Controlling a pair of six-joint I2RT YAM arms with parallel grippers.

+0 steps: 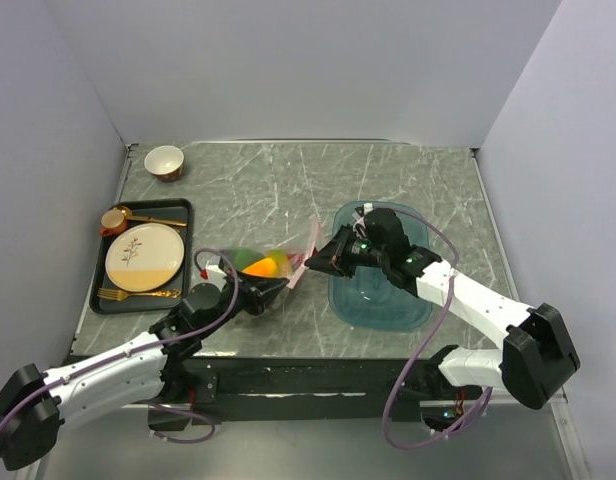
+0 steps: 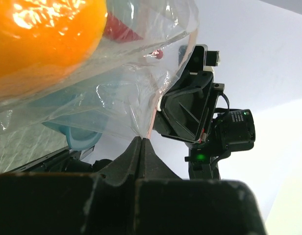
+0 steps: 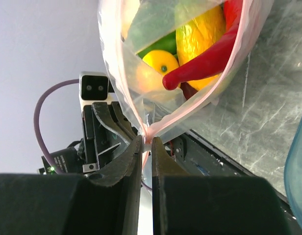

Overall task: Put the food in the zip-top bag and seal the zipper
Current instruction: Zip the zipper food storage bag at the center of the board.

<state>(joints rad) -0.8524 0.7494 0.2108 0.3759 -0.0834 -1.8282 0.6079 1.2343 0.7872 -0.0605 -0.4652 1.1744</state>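
Observation:
My right gripper needs to let go of the zipper's end over the teal tray's rim [image 1: 345, 238] beside the bag, near the far corner of the teal tray.
The clear zip-top bag [image 1: 273, 262] is held up between both arms at the table's middle, with food inside: an orange-yellow mango [image 1: 260, 267], green pieces and a red chili [image 3: 210, 61]. Its mouth gapes open in the right wrist view, and the pink zipper strip [image 3: 200, 105] runs around it. My left gripper [image 1: 278, 291] is shut on the bag's mouth, by the zipper strip. My right gripper [image 1: 313, 262] is shut on the zipper's end [image 3: 147, 139]. The two grippers are close together, facing each other.
A teal translucent tray [image 1: 380, 285] lies under the right arm. A black tray [image 1: 143, 257] at the left holds a patterned cream plate [image 1: 144, 256], gold cutlery and a small cup. A small bowl [image 1: 164, 161] stands at the far left corner.

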